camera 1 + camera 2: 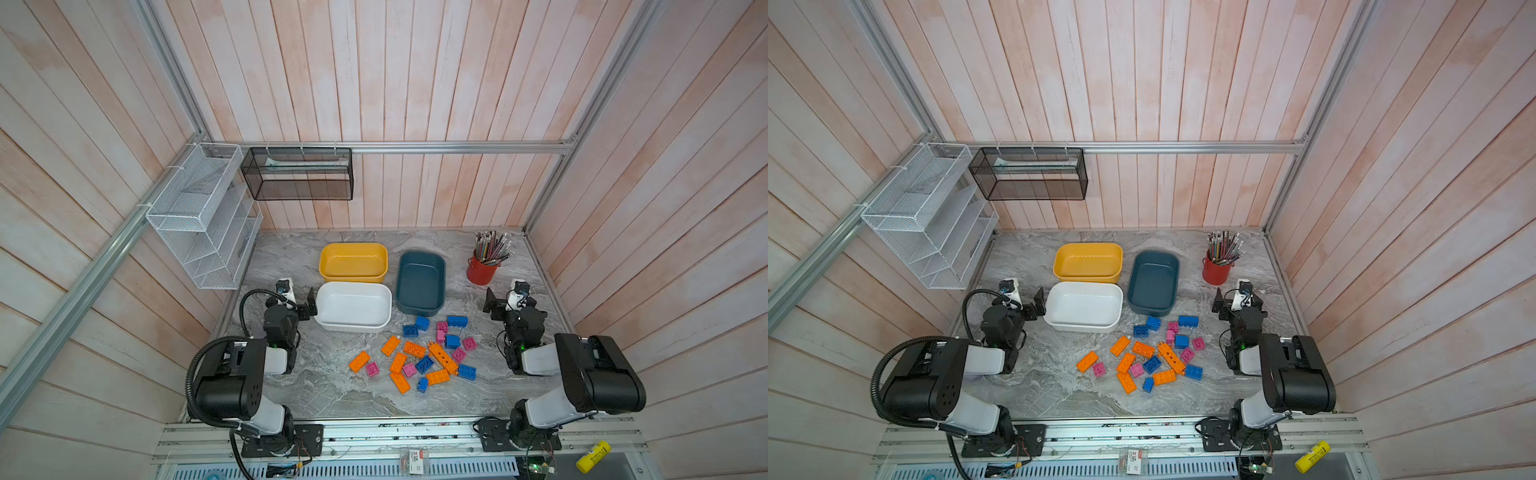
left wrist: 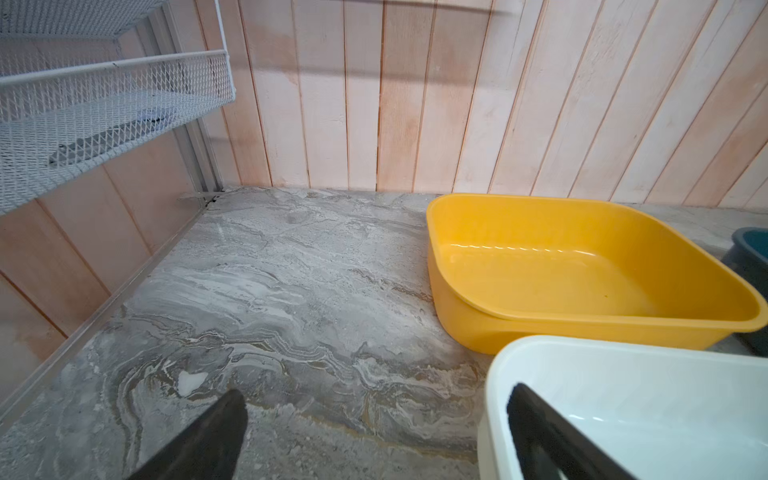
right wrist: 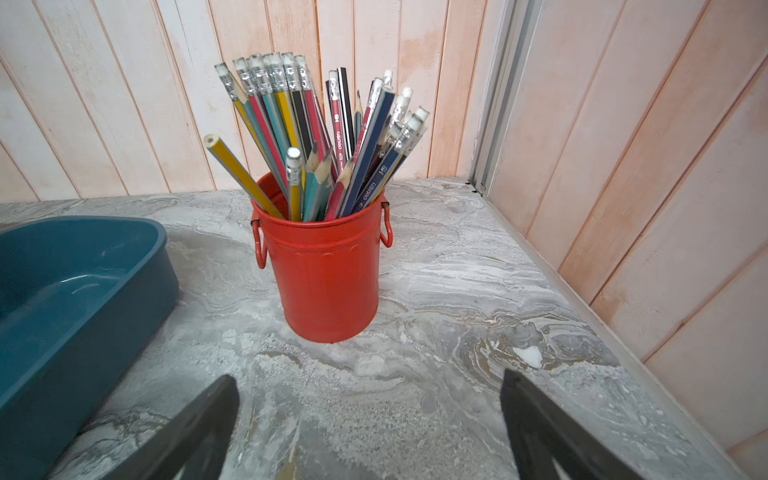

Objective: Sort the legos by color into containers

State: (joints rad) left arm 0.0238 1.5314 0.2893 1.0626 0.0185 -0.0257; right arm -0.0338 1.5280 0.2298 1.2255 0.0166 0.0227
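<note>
My left gripper is to move next to the outermost orange lego, beside the lone pink lego, and close across the orange lego's middle (image 1: 358,362).
Several orange, blue and pink legos (image 1: 424,357) (image 1: 1154,357) lie loose in a heap on the marbled table, in front of the containers. A yellow tub (image 1: 353,261) (image 2: 540,266), a white tub (image 1: 353,307) (image 2: 665,407) and a dark teal tub (image 1: 419,282) (image 3: 62,282) all stand empty. My left gripper (image 1: 301,305) (image 2: 376,392) is open beside the white tub's left end, one finger over its rim. At the right, my right gripper (image 1: 500,305) (image 3: 369,377) is open and empty, facing the red cup, with the legos off to its near left.
A red pencil cup (image 1: 482,270) (image 3: 328,274) full of pencils stands at the back right, near the teal tub. On the left wall hangs a white mesh rack (image 1: 203,216) (image 2: 104,108), with a black mesh basket (image 1: 297,174) on the back wall. Walls close three sides.
</note>
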